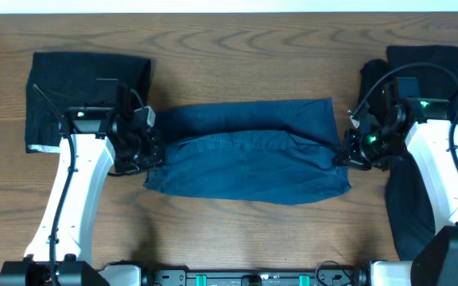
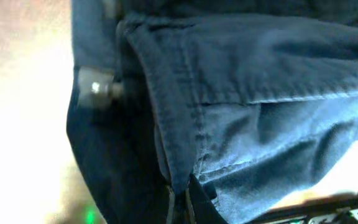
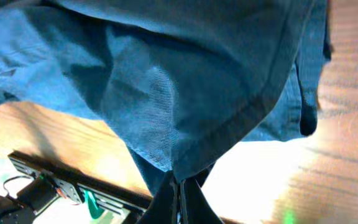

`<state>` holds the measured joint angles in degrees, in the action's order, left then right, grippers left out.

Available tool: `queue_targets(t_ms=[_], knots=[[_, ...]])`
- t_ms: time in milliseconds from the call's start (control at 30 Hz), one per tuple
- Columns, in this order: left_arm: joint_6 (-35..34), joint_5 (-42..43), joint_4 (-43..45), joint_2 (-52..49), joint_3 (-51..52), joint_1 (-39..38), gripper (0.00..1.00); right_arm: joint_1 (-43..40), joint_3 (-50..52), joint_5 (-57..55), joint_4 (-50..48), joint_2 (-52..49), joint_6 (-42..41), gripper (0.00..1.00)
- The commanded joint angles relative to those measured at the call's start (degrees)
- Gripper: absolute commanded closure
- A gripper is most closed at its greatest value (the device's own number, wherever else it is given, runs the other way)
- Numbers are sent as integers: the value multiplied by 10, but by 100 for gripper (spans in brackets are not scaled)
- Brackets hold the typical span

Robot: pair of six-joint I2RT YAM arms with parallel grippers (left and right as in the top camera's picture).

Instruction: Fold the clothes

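Next, I lay the denim-blue garment's held end on the garment's own front corner (image 1: 154, 191), toward the base bar, with my left gripper. The garment now lies across the table's middle.
A denim-blue shorts-like garment (image 1: 249, 151) lies across the middle of the table, part folded, with its upper layer bunched. My left gripper (image 1: 151, 151) is shut on its left edge. The left wrist view shows a seamed waistband (image 2: 166, 112) with a sewn-in label (image 2: 96, 88) off to the side of the jaws at my left gripper (image 2: 180, 202). My right gripper (image 1: 342, 152) is shut on the garment's right edge. In the right wrist view a hemmed corner (image 3: 166, 163) hangs lifted from my right gripper (image 3: 179, 193).
A folded black garment (image 1: 78, 91) lies at the back left, under the left arm. More black garments (image 1: 424, 183) are piled at the right, beneath the right arm. The robot base rail (image 1: 253, 276) runs along the front edge.
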<state>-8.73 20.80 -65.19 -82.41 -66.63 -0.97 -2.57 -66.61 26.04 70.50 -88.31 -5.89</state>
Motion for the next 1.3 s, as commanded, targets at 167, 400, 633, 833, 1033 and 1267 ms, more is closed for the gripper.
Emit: queue_targets(t_ms=[167,400,633,833,1033,1267], knots=[[-67,-24,39,0,113,-1,94,-4,151,-21,-99,6,-43,99],[-97,-19,139,0,209,-1,94,-3,229,-47,-184,6,-73,99],[-111,-20,223,-4,234,-1,94,-3,243,-92,-241,5,-99,99],[-126,-20,236,-26,240,-1,94,-3,244,-114,-259,5,-104,99],[-126,-20,266,-74,242,-1,94,-3,244,-130,-285,5,-113,99],[-126,-20,318,-151,242,-1,94,-3,244,-132,-325,-20,-118,99]])
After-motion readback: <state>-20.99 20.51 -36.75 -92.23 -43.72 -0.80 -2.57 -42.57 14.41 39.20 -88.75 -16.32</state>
